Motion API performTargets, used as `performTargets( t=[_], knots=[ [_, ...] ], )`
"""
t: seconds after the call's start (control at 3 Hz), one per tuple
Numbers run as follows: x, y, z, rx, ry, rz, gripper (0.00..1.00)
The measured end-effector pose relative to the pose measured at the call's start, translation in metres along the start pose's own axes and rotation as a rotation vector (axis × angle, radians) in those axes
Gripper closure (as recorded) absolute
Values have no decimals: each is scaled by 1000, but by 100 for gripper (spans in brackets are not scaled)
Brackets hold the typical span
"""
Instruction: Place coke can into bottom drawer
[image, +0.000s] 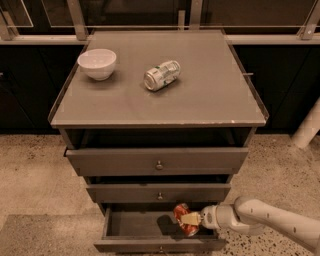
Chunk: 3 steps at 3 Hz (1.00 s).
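Observation:
Next, I release the red coke can with my gripper on the bottom drawer's inside (182, 221), toward the side that is nearest to my arm.
The bottom drawer (135, 224) of the grey-brown cabinet is pulled out, its inside showing. The red coke can (183, 220) is tilted, held over the drawer's right part, well above its floor. My gripper (189, 220) reaches in from the lower right on a white arm and is shut on the can, one pale finger (191, 218) lying across its side.
On the cabinet top (210, 95) stand a white bowl (97, 63) at the back left and a silver-and-green can (161, 75) lying on its side. The two wider drawers (157, 161) above are slightly open. Speckled floor surrounds the cabinet.

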<state>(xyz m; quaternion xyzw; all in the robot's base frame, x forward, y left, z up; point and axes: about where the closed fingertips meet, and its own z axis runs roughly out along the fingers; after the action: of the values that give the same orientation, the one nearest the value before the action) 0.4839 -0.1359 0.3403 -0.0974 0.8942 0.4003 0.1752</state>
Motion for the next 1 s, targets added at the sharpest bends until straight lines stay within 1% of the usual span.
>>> performTargets(
  t=[0.33, 1.0],
  knots=[
    [4, -13, 8, 26, -27, 40, 100],
    [21, -80, 57, 82, -67, 192, 100]
  ],
)
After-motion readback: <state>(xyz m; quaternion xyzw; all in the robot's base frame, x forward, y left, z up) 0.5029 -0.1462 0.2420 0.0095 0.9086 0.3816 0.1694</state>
